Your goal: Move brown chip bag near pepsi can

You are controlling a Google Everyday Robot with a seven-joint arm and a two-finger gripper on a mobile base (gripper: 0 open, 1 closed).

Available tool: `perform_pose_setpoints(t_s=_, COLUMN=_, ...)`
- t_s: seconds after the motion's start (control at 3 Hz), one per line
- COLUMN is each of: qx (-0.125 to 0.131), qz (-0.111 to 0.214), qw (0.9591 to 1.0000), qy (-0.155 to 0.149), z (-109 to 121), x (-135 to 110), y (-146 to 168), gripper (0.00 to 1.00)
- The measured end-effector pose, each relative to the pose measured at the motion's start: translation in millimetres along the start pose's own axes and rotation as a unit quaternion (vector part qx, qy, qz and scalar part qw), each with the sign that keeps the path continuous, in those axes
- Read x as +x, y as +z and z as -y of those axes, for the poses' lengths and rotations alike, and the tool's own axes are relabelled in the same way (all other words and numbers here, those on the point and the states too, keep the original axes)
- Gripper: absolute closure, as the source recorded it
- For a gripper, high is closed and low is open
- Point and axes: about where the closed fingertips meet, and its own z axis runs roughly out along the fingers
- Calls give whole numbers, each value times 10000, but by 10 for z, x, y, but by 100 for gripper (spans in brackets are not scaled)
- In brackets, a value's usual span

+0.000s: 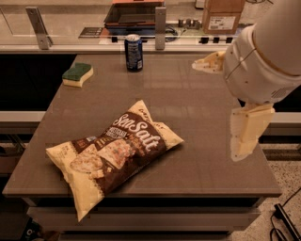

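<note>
The robot's gripper will close on the far end (147, 125) of the brown chip bag, the end nearer the pepsi can.
The brown chip bag (115, 153) lies flat on the front left part of the brown table (207, 117), dark brown in the middle with pale yellow ends and white "Sea Salt" lettering. The pepsi can (134, 52) stands upright at the table's far edge, well apart from the bag. My gripper (217, 110) hangs over the table's right side, to the right of the bag and above it. Its two cream fingers (247, 132) stand wide apart and hold nothing.
A green-and-yellow sponge (77, 74) lies at the table's far left corner. Behind the table runs a counter with a dark tray (134, 14), a cardboard box (222, 16) and metal posts (161, 28). A cable (282, 219) lies on the floor at bottom right.
</note>
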Motion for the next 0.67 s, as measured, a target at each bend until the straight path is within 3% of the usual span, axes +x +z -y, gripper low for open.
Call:
perform_pose_setpoints(t_s=0.33, qx=285, qz=-74, qw=9992, qy=-252, z=149, x=-234, y=249, gripper=0)
perform_pose_setpoints(t_s=0.67, qx=92, qz=-98, qw=9988, qy=-481, z=246, x=-419, y=633, gripper=0)
